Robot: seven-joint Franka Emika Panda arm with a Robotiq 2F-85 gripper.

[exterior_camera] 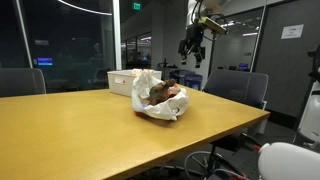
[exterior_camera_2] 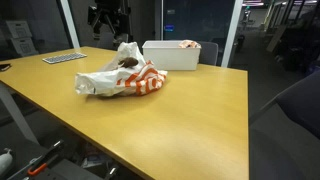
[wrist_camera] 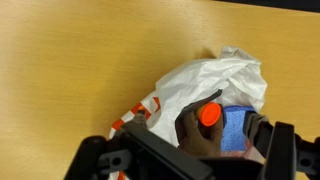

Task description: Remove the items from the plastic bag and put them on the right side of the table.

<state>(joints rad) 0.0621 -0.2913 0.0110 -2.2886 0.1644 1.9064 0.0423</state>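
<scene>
The robot's gripper needs to close on the brown item's rounded end [exterior_camera: 157, 89], next to the red-orange printed edge of the plastic bag.
The white wrinkly plastic bag [exterior_camera: 158, 100] [exterior_camera_2: 118, 80] [wrist_camera: 215, 78] with red-orange print lies on the tan table [exterior_camera: 70, 130] [exterior_camera_2: 190, 120]. In the wrist view its open mouth shows a brown soft toy [wrist_camera: 190, 128] with a round orange-topped item [wrist_camera: 208, 115] and a blue piece [wrist_camera: 236, 130] beside it. Brown and reddish items [exterior_camera: 163, 92] peek out in an exterior view. My gripper [exterior_camera: 192, 45] [exterior_camera_2: 108, 15] [wrist_camera: 185, 152] hangs well above the bag, open, with nothing between its fingers [wrist_camera: 279, 143].
A white rectangular box [exterior_camera: 124, 80] [exterior_camera_2: 172, 54] stands on the table just behind the bag. A keyboard [exterior_camera_2: 64, 57] lies near one table edge. Office chairs [exterior_camera: 238, 88] stand around the table.
</scene>
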